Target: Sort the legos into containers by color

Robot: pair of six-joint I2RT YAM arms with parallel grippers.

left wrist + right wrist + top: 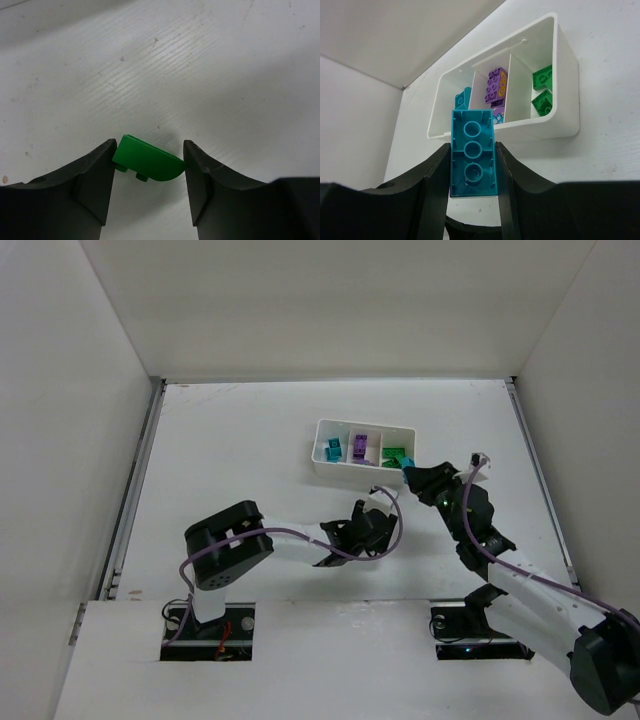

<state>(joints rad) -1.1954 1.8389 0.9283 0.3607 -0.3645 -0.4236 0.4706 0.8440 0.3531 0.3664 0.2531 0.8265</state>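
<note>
Next, my right gripper releases its teal brick between the other teal bricks and the white tray's end (322,453) (447,108).
The white tray (365,424) has three compartments: teal bricks (331,448) in the left one, purple bricks (359,446) in the middle, green bricks (396,455) in the right. My right gripper (472,147) is shut on a teal brick (472,155), underside towards the camera, held just in front of the tray's near wall (565,122) and near its right corner (408,476). My left gripper (150,148) is shut on a small green brick (147,161) with one rounded end, low over the table, south of the tray (377,506).
White walls enclose the table on the left, back and right. Both arms reach in from the near edge and their wrists are close together in front of the tray. Bare white table surface (200,65) lies beyond the left gripper.
</note>
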